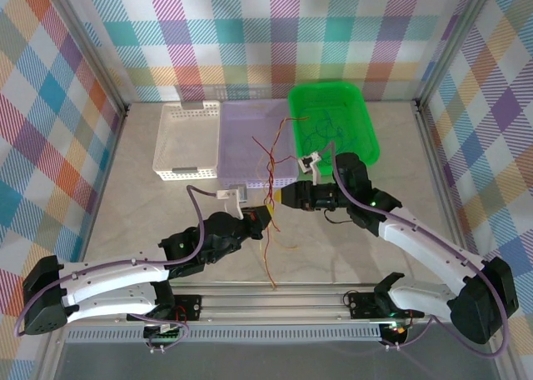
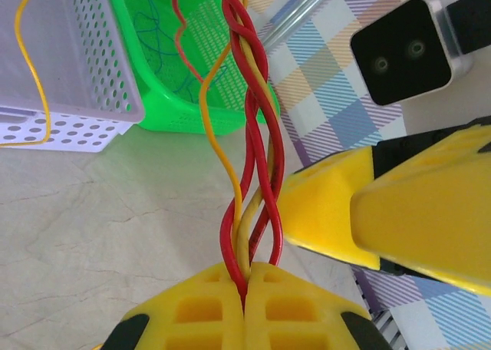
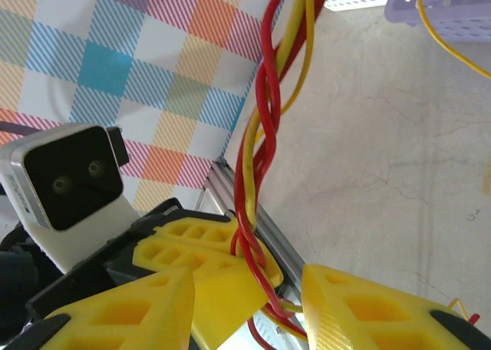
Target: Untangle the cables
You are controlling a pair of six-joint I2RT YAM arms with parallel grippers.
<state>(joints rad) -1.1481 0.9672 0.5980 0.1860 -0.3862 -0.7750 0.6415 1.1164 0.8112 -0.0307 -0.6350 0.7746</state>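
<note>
The red and yellow cables are twisted together above the fingers of my left gripper, so next I back my right gripper off, then pinch one piece of the red cable point(image 2: 277, 235) and pull it aside.
A twisted bundle of red and yellow cables point(image 1: 269, 167) runs from the lilac basket point(image 1: 250, 138) down toward the table's near edge. My left gripper point(image 1: 265, 217) is shut on this bundle; in the left wrist view the strands point(image 2: 257, 135) rise out of the closed fingertips point(image 2: 247, 277). My right gripper point(image 1: 281, 198) sits just right of it, open. In the right wrist view its two fingers point(image 3: 173, 304) stand partly apart, and the bundle point(image 3: 265, 135) passes just beyond their tips, unpinched. Thin blue and green cables point(image 1: 326, 130) lie in the green basket point(image 1: 366, 122).
A white perforated basket point(image 1: 187, 138) stands left of the lilac one at the back. A loose yellow strand point(image 2: 38, 97) hangs over the lilac basket's wall. An aluminium rail point(image 1: 275, 301) runs along the near edge. Checkered walls enclose the table.
</note>
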